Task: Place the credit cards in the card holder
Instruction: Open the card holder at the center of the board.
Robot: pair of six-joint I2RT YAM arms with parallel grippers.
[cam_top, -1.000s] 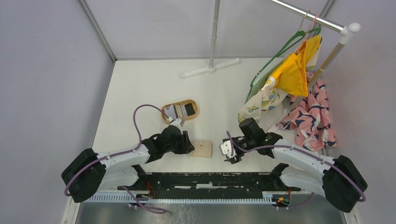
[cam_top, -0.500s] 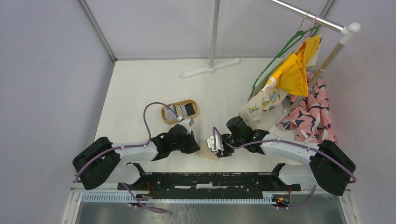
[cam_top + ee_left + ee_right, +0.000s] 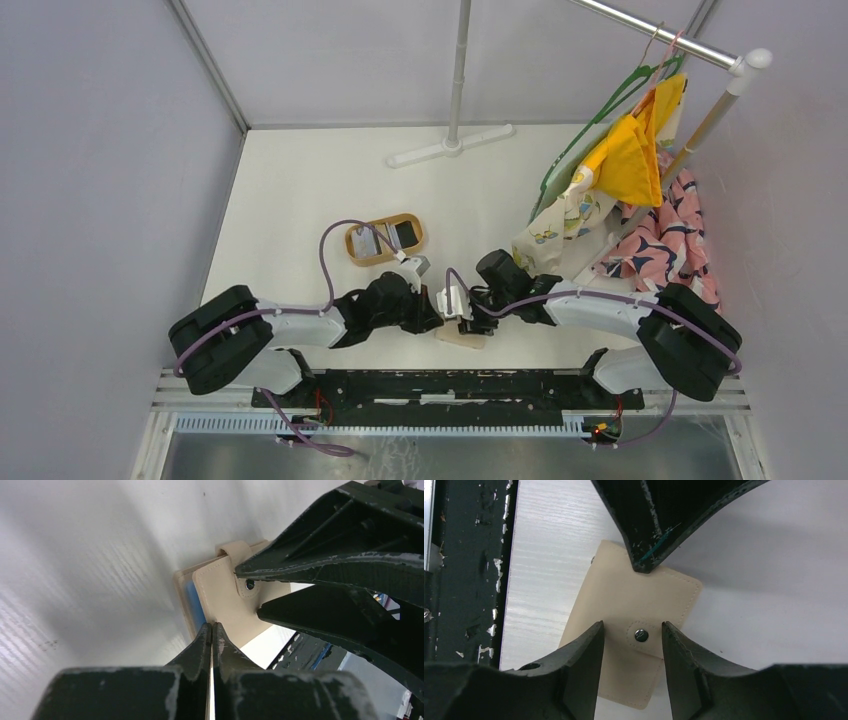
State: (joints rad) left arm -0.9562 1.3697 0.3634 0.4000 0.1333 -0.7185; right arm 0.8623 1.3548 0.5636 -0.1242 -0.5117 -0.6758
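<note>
The card holder's tab (image 3: pixel 647 624) sits between the open fingers of my right gripper, so my right gripper should close on it next and then pull outward to try to undo the snap.
The beige card holder (image 3: pixel 619 595) lies closed on the white table, its snap tab (image 3: pixel 641 635) fastened. My right gripper (image 3: pixel 633 630) stands open just over it, one finger on each side of the tab. My left gripper (image 3: pixel 211 626) is shut with nothing between its jaws, and its tips rest on the holder's (image 3: pixel 225 600) edge, where a strip of blue lining (image 3: pixel 195 602) shows. From above, both grippers meet over the card holder (image 3: pixel 464 340), which is mostly hidden under them. The credit cards (image 3: pixel 404 234), black and pale, lie in the oval wooden tray (image 3: pixel 352 243) behind the left arm.
The black rail (image 3: pixel 450 385) runs along the near table edge, just in front of the holder. A white stand base (image 3: pixel 452 147) sits at the back. Hanging clothes (image 3: pixel 625 160) and a pink patterned cloth (image 3: pixel 668 250) fill the right side.
Both arms have closed in on the card holder from either side. The left gripper has shut and its tips now touch the holder. The right gripper has narrowed a little, now over the snap tab.
</note>
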